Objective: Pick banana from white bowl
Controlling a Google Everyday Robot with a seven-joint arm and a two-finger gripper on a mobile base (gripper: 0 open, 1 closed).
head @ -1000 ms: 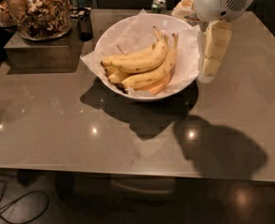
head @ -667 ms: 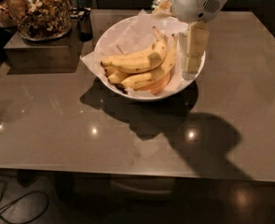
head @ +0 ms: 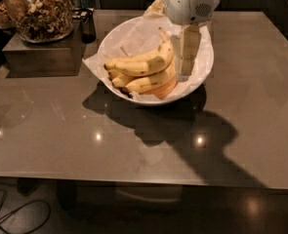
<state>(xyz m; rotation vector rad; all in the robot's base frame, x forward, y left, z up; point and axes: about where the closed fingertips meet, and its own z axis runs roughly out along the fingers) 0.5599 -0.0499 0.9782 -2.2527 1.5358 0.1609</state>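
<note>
Next, my gripper should go to the top banana's stem end (head: 163, 51) in the white bowl and close there.
The white bowl (head: 206, 65), wide, shallow and lined with crinkled white paper, stands on the brown table, back centre. A bunch of yellow bananas (head: 144, 65) lies inside it, stems pointing up and right; a pinkish fruit shows under them. My gripper (head: 185, 74) hangs down from the white arm head (head: 190, 3) above the right part of the bowl, its pale tip right beside the bananas' stem end. I cannot tell whether it touches them.
A glass jar of brown snacks (head: 40, 11) stands on a metal box (head: 41, 55) at the back left. A small black object (head: 88, 26) sits between jar and bowl. The table's front edge (head: 133, 180) runs across below; cables (head: 16, 216) lie on the floor.
My gripper has moved left, from beside the bowl's right rim to above the bowl, near the bananas. The bananas and bowl have not moved.
</note>
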